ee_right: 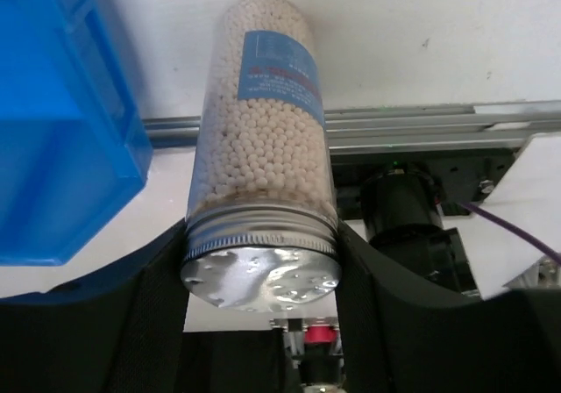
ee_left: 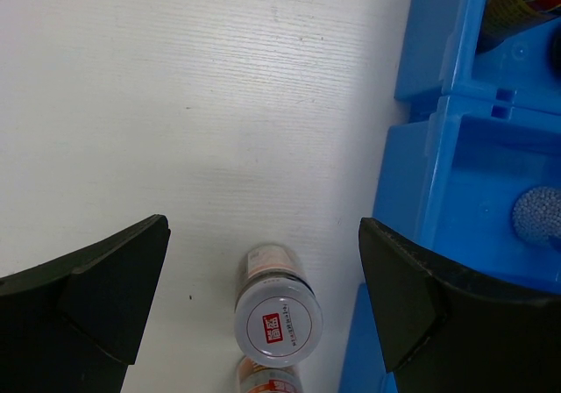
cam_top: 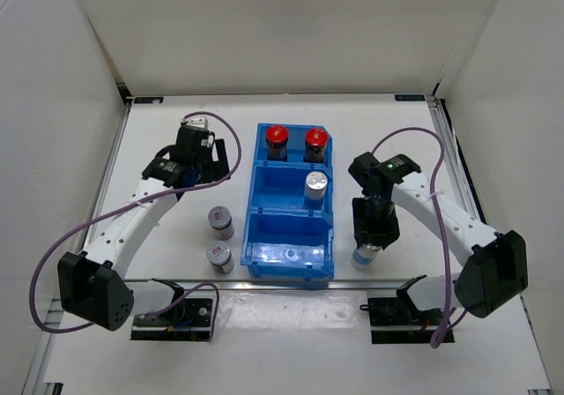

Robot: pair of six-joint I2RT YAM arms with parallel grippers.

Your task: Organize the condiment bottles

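The pale bottle in my right gripper will be released in the bin's middle compartment (cam_top: 282, 197) next to the other pale silver-capped bottle.
Two dark red-capped bottles (cam_top: 277, 141) (cam_top: 316, 143) stand in the back compartment of the blue bin (cam_top: 254, 203). One pale silver-capped bottle (cam_top: 316, 188) stands in the middle compartment. Two short silver-capped bottles with reddish labels (cam_top: 220, 221) (cam_top: 218, 257) stand on the table left of the bin. The nearer-seen one (ee_left: 279, 321) lies below and between my left gripper's fingers. My left gripper (ee_left: 263, 235) is open above the table, left of the bin. My right gripper (ee_right: 260, 261) is shut on the second pale bottle (ee_right: 263, 147), upright, right of the bin's front corner (cam_top: 364, 256).
The blue bin's corner (ee_right: 61, 147) is close to the left of the held bottle. A metal rail (ee_right: 421, 125) runs along the table's front edge just past it. White walls enclose the table at the back and sides.
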